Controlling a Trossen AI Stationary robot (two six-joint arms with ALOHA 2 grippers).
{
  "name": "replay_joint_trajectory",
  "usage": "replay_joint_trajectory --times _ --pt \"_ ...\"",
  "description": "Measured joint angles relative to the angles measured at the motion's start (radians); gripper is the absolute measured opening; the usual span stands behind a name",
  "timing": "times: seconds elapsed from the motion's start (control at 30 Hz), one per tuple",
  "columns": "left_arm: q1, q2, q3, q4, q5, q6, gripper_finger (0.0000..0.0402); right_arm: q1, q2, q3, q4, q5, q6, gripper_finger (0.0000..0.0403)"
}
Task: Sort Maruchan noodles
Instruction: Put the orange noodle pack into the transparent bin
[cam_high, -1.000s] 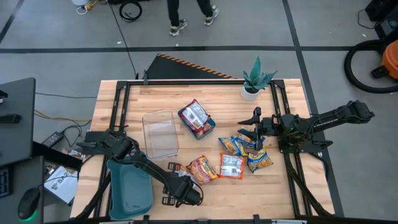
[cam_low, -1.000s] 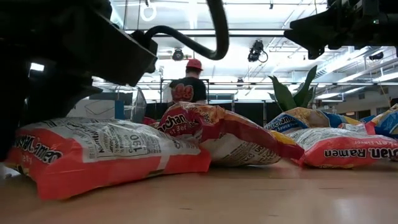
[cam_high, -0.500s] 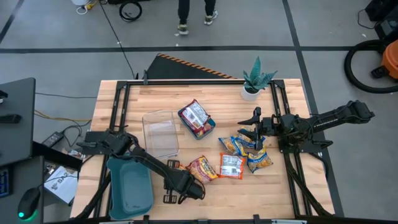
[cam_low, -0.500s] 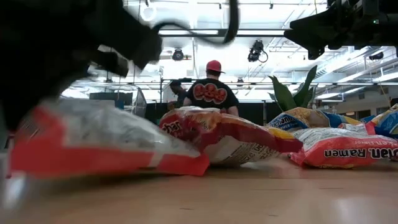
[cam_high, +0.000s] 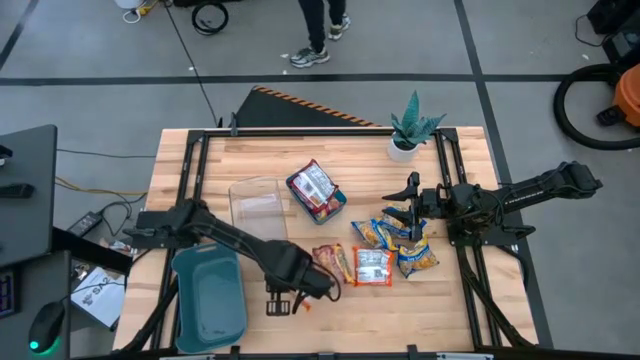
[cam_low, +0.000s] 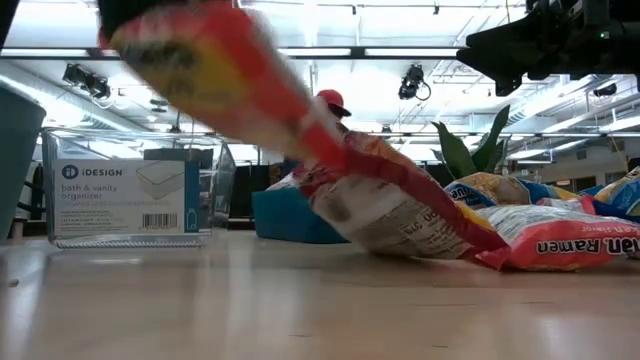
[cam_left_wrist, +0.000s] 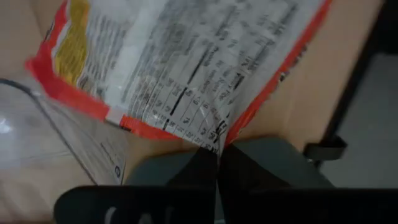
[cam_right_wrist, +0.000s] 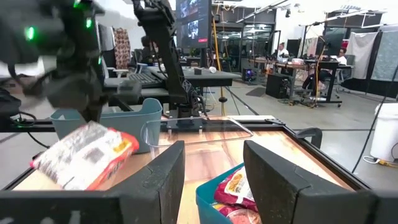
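My left gripper is going to let go of the red-and-white noodle packet inside the clear plastic box (cam_high: 259, 224) that sits beside the small teal tray.
My left gripper (cam_high: 300, 290) hangs near the table's front edge, pointing down and shut on a red-and-white noodle packet (cam_left_wrist: 186, 68). That packet also shows raised in the low view (cam_low: 220, 70) and the right wrist view (cam_right_wrist: 84, 155). Beside it an orange-red packet (cam_high: 330, 262) is tipped up on one side, and a red-and-white one (cam_high: 372, 266) lies flat on the table. Yellow-and-blue packets (cam_high: 412, 256) lie farther right. My right gripper (cam_high: 408, 212) waits open above those, pointing level toward the table's left. My left gripper pinches the packet at a corner of its red sealed edge (cam_left_wrist: 219, 138) between its two fingers. The fingers come from above, pointing down. The packet hangs tilted below them, label side toward the wrist camera, lifted clear of the table.
A small teal tray (cam_high: 340, 205) holding packets and a clear plastic box (cam_high: 258, 212) stand mid-table. A large teal tray (cam_high: 210, 295) sits at the front left. A potted plant (cam_high: 408, 135) stands at the back right. A person walks beyond the far edge.
My left gripper has risen and drifted slightly toward the far edge. The red-and-white packet, which lay flat on the table a second ago, has come up with it and now hangs tilted, clear of the wood.
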Motion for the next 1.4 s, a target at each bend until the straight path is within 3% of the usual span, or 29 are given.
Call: replay_joint_trajectory --times 0.17,0.6,0.83,1.03,1.2,1.4 --pt "0.021 -0.072 0.004 0.002 -0.011 -0.033 0.0008 0.000 0.000 0.000 -0.002 0.000 0.000 0.0170" --pt "0.095 -0.196 -0.029 0.011 -0.231 -0.068 0.0008 0.000 0.000 0.000 -0.004 -0.029 0.012 0.0170" --pt "0.139 -0.450 -0.420 0.004 -0.262 -0.189 0.0008 0.000 0.000 0.000 -0.013 -0.043 0.011 0.0170" --pt "0.196 -0.678 -0.706 0.093 -0.269 -0.349 0.0008 0.000 0.000 0.000 0.007 -0.042 0.009 0.0170" --pt "0.258 -0.746 -0.846 0.161 -0.254 -0.451 0.0008 -0.001 0.000 0.000 0.010 -0.026 0.001 0.0170" --pt "0.340 -0.743 -0.922 0.278 -0.245 -0.481 0.0008 -0.001 0.000 0.000 0.009 -0.025 0.000 0.0170"
